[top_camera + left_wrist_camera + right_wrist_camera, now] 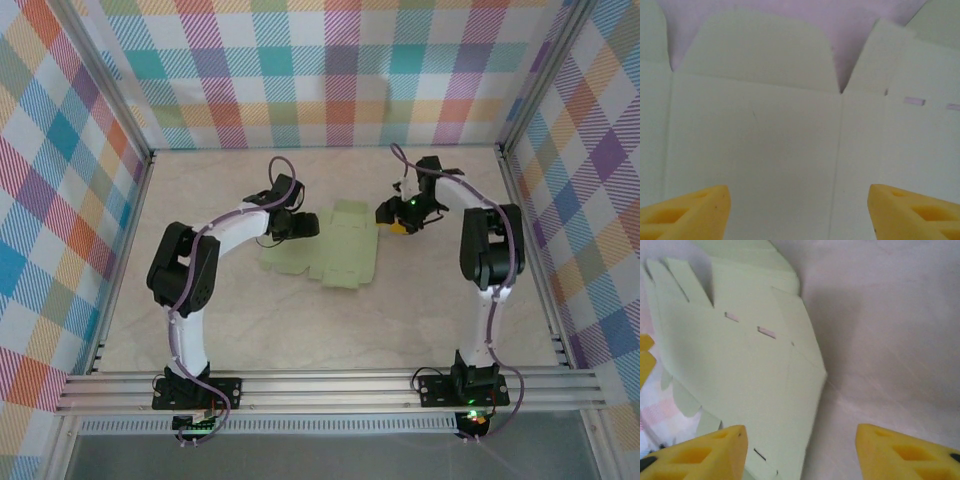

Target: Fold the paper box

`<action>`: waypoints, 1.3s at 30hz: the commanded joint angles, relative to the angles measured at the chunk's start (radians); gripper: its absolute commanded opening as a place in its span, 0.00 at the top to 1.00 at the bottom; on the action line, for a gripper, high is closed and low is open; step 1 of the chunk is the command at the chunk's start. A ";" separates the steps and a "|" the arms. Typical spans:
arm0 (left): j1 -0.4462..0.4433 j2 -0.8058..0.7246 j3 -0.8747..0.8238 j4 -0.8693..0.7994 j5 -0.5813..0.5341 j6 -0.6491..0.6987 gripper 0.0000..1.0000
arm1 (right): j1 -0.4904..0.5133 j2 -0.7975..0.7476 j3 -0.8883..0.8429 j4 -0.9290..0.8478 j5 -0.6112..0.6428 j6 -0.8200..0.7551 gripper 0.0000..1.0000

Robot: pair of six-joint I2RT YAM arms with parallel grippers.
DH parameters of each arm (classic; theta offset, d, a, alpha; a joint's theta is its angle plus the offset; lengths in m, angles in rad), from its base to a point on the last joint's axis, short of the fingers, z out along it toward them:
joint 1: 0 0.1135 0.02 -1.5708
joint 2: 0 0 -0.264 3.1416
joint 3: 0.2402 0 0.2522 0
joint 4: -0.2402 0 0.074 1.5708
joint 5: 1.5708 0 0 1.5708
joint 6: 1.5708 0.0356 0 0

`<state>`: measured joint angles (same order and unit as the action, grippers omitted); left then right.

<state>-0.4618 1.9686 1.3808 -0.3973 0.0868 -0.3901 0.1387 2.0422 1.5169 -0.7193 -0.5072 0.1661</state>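
The edge of the paper box runs at a slant across the fingers of my open right gripper, so I need to turn that gripper in line and pinch the side panel's rim (376, 240) before folding.
The paper box (340, 255) lies flat on the table as a pale green cut-out with creases and flaps. My left gripper (298, 226) hovers over its left part. In the left wrist view the paper box (765, 140) spreads under the left gripper (799, 212), whose yellow fingers (690, 215) stand wide apart with nothing between them. My right gripper (393, 217) is just off the card's right edge. In the right wrist view the right gripper (801, 452) is open above that edge of the paper box (740, 370), holding nothing.
The beige tabletop (430, 320) is fenced by plaid walls (330, 80) and aluminium posts on three sides. A metal rail (330, 385) with both arm bases runs along the near edge. Bare table (890, 340) lies right of the card.
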 commanded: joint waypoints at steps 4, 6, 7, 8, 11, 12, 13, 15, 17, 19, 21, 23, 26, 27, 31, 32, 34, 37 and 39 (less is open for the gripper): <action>0.016 0.006 -0.072 0.002 0.045 0.005 0.36 | 0.034 -0.295 -0.386 0.475 0.025 0.341 0.28; 0.019 0.015 -0.085 0.007 0.033 0.005 0.37 | 0.057 -0.333 -0.485 0.579 0.026 0.417 0.27; 0.019 0.012 -0.107 0.029 0.038 -0.001 0.39 | 0.068 -0.350 -0.529 0.641 0.013 0.448 0.27; 0.018 0.009 -0.132 0.055 0.048 -0.009 0.41 | 0.076 -0.362 -0.577 0.692 0.007 0.476 0.27; 0.018 0.004 -0.187 0.105 0.077 -0.038 0.43 | 0.092 -0.379 -0.670 0.777 0.040 0.539 0.30; 0.018 -0.001 -0.206 0.111 0.086 -0.047 0.43 | 0.094 -0.384 -0.688 0.799 0.048 0.545 0.32; 0.018 -0.010 -0.224 0.150 0.090 -0.057 0.43 | 0.098 -0.390 -0.699 0.811 0.049 0.544 0.35; 0.018 -0.021 -0.247 0.168 0.096 -0.072 0.43 | 0.104 -0.392 -0.697 0.801 0.045 0.536 0.39; 0.017 -0.029 -0.260 0.181 0.109 -0.078 0.43 | 0.110 -0.382 -0.689 0.794 0.050 0.524 0.44; 0.015 -0.041 -0.263 0.179 0.110 -0.085 0.43 | 0.110 -0.354 -0.676 0.800 0.045 0.536 0.49; 0.016 -0.054 -0.261 0.168 0.107 -0.089 0.43 | 0.111 -0.327 -0.657 0.814 0.028 0.556 0.54; 0.015 -0.057 -0.259 0.164 0.107 -0.086 0.43 | 0.111 -0.303 -0.633 0.814 0.024 0.550 0.57; 0.015 -0.050 -0.249 0.162 0.102 -0.074 0.43 | 0.112 -0.274 -0.598 0.789 0.021 0.531 0.61; 0.016 -0.050 -0.244 0.157 0.100 -0.072 0.43 | 0.111 -0.269 -0.591 0.793 0.008 0.532 0.63; 0.015 -0.057 -0.244 0.156 0.104 -0.071 0.43 | 0.114 -0.265 -0.567 0.766 0.008 0.517 0.76; 0.016 -0.059 -0.244 0.157 0.106 -0.073 0.43 | 0.113 -0.266 -0.562 0.740 0.023 0.503 0.82; 0.015 -0.061 -0.244 0.156 0.113 -0.077 0.43 | 0.114 -0.269 -0.543 0.681 0.056 0.470 0.95; 0.013 -0.091 -0.249 0.154 0.141 -0.086 0.39 | 0.113 -0.268 -0.474 0.503 0.126 0.359 1.00; 0.009 -0.133 -0.251 0.146 0.142 -0.086 0.34 | 0.113 -0.253 -0.403 0.361 0.167 0.259 1.00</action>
<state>-0.4492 1.8942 1.1542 -0.1738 0.2020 -0.4625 0.2440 1.7752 1.0317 -0.1520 -0.4133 0.5770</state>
